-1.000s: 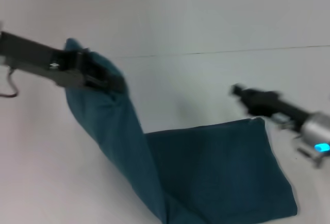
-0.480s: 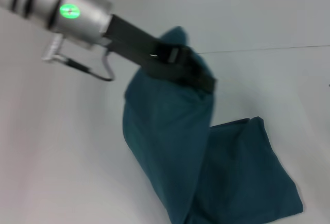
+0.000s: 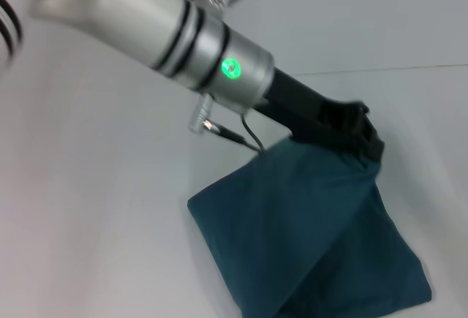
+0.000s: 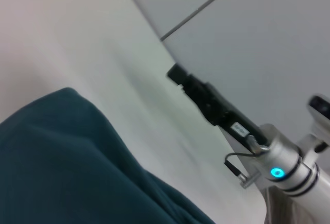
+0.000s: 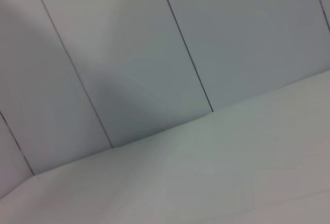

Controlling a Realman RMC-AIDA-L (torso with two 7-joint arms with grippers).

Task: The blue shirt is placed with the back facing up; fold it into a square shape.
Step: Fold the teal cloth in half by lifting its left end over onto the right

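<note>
Next, my left gripper lets go of the blue shirt's edge on the white table (image 3: 401,210), just outside the slanting edge of the lower layer.
The blue shirt (image 3: 307,230) lies on the white table at the lower right of the head view, plain side showing. One layer is drawn over the layer beneath it. My left arm reaches across from the upper left. My left gripper (image 3: 362,137) is shut on the shirt's raised edge, above its far right corner. The shirt also fills the near part of the left wrist view (image 4: 62,157). My right gripper (image 4: 175,72) shows only in the left wrist view, away from the cloth and off to the side. The right wrist view shows only table and wall.
The white table (image 3: 95,208) spreads to the left of and behind the shirt. A grey panelled wall (image 3: 395,18) stands behind it. A cable (image 3: 234,134) hangs under my left wrist, just above the cloth.
My left gripper has swept from the far left to the right, carrying the shirt's edge over the lower layer. My right arm has left the head view to the right.
</note>
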